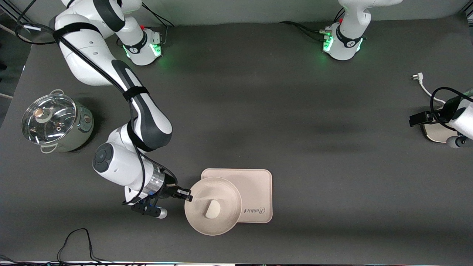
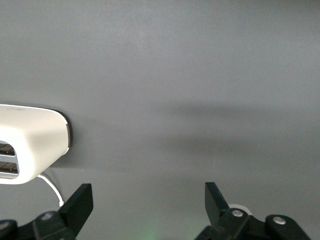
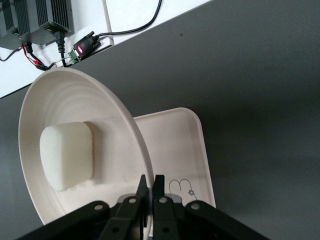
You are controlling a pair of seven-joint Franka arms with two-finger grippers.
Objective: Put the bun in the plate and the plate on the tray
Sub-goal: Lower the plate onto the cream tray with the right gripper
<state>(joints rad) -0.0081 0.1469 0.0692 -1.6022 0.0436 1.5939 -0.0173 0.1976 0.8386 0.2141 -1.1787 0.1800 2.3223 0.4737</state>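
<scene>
The robot's right gripper needs to set the plate, bun and all, down on the middle of the rectangular tray (image 1: 235, 202).
The round cream plate (image 1: 221, 192) lies partly over the rectangular tray (image 1: 255, 184), overhanging the tray's edge toward the right arm's end and its edge nearer the front camera. The white bun (image 1: 213, 209) sits in the plate. My right gripper (image 1: 187, 194) is shut on the plate's rim. The right wrist view shows this gripper (image 3: 151, 181) pinching the rim, with the plate (image 3: 100, 100), the bun (image 3: 66, 155) and the tray (image 3: 175, 150) with its drawing. I cannot tell whether the plate rests on the tray. My left gripper (image 1: 417, 119) waits open and empty at the left arm's end of the table, its fingers (image 2: 80, 202) wide apart.
A cream electric pot with a glass lid (image 1: 55, 123) stands at the right arm's end. A white appliance (image 1: 436, 133) sits under the left arm and shows in the left wrist view (image 2: 30, 145). A white plug and cable (image 1: 419, 78) lie near it. A black cable (image 1: 74, 240) loops at the table's front edge.
</scene>
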